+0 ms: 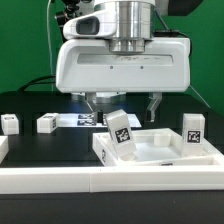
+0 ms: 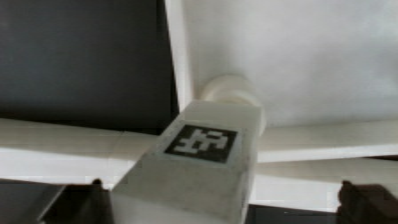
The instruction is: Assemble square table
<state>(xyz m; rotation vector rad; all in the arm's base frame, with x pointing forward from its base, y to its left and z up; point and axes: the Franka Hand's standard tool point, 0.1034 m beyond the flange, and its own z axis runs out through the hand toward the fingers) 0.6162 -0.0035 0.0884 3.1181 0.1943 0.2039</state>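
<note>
The white tagged leg leans in the near corner of the tabletop, so the robot's gripper will grip the leg's top (image 1: 118, 117) and bring it upright before screwing it in.
The white square tabletop (image 1: 165, 152) lies with its raised rim up, right of centre in the exterior view. One white tagged leg (image 1: 120, 134) stands slightly tilted at its near corner on the exterior view's left. My gripper (image 1: 124, 104) hangs just above that leg, open and empty, with a finger on either side. In the wrist view the leg (image 2: 201, 140) rises between my dark fingertips (image 2: 80, 203), with the left jaw close beside it and the right one well apart from it. Three more legs stand in view: one on the tabletop at its right (image 1: 193, 127) corner and two off it at the left (image 1: 47, 123) (image 1: 10, 123).
The marker board (image 1: 82, 119) lies flat on the black table behind the gripper. A long white border rail (image 1: 110, 182) runs along the front edge, and another short piece shows at the exterior view's far left (image 1: 3, 150).
</note>
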